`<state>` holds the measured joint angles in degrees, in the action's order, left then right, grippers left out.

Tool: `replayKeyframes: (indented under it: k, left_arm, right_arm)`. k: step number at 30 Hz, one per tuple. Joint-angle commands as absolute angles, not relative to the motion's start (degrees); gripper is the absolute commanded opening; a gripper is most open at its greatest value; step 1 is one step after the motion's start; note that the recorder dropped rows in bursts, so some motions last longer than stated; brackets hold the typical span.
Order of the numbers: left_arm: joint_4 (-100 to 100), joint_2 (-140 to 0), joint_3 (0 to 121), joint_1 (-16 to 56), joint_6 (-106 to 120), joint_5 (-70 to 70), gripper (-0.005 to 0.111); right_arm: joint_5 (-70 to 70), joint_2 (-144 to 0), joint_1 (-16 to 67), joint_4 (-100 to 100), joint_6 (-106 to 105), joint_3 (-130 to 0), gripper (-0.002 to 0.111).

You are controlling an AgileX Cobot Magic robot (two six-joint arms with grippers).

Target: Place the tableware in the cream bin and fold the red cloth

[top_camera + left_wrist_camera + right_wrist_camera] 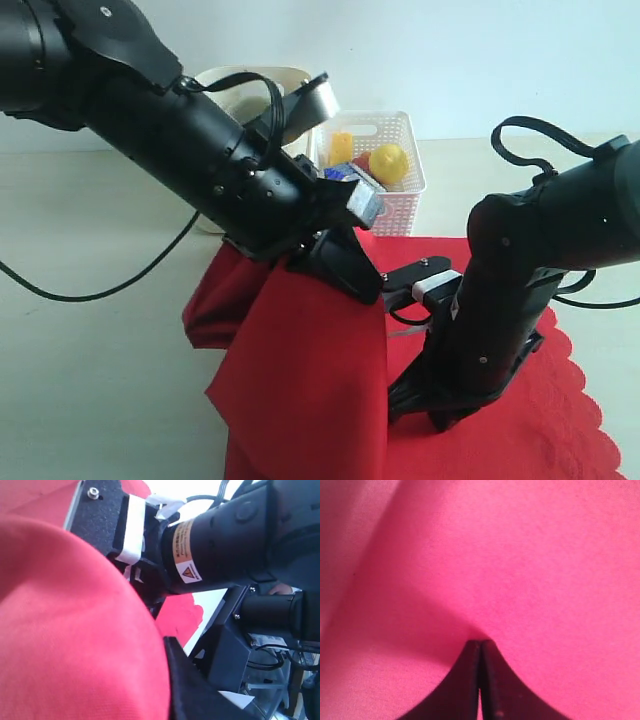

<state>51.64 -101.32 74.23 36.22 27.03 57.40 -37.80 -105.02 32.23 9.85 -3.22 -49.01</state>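
Note:
The red cloth hangs loosely folded from my left gripper; I should lay it down, take hold of the cloth [222, 305] again, then spread it flat before folding.
The red cloth [300, 390] lies over the table, with one part lifted and hanging in folds. My left gripper [345, 268] is shut on that raised part. In the left wrist view the cloth [75, 630] covers one finger, and only the other black finger [190, 690] shows. My right gripper [425, 405] is low on the flat part of the cloth. Its jaws [481, 643] are shut, with the tips against the flat fabric [520, 555]. The cream bin [262, 71] stands behind my left arm and its inside is partly in view. The only tableware in view is a dish that shows partly in the cream bin.
A white lattice basket [400, 200] holding a lemon [388, 163] and other food stands behind the cloth, right of the cream bin. My right arm [225, 540] is close in front of the left gripper. A black cable [100, 290] trails over the table at the left.

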Motion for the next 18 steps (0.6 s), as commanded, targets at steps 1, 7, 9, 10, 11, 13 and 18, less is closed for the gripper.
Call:
replayKeyframes:
  k: [1,7,9,10,11,13,18]
  left_arm:
    - [53.33,-103.8,75.86,36.64,26.79,57.05,0.0]
    - [53.47,-105.77,77.27,36.64,26.79,57.79,0.0]
    - [53.69,-106.18,77.43,36.64,26.79,58.19,0.0]
    - [54.05,-106.33,77.43,36.64,26.79,58.19,0.0]
    - [54.81,-106.68,77.43,36.64,26.79,58.19,0.0]
    - [55.78,-107.19,77.43,36.71,26.98,57.84,0.0]
    - [57.79,-109.79,77.67,39.39,28.49,54.55,0.0]
  right_arm:
    - [-42.56,-105.44,32.16,2.43,-1.55,-50.36,0.0]
    - [-56.45,-99.57,32.16,-17.48,12.74,-56.04,0.0]
    - [-62.4,-96.94,32.16,-24.31,15.31,-57.62,0.0]
    - [-64.8,-95.74,31.96,-27.89,16.04,-58.43,0.0]
    - [-66.56,-94.53,31.34,-30.55,16.33,-59.17,0.0]
    - [-67.66,-92.68,29.39,-32.36,16.33,-60.6,0.0]
    - [-60.65,-90.79,20.85,-24.06,14.87,-62.17,0.0]
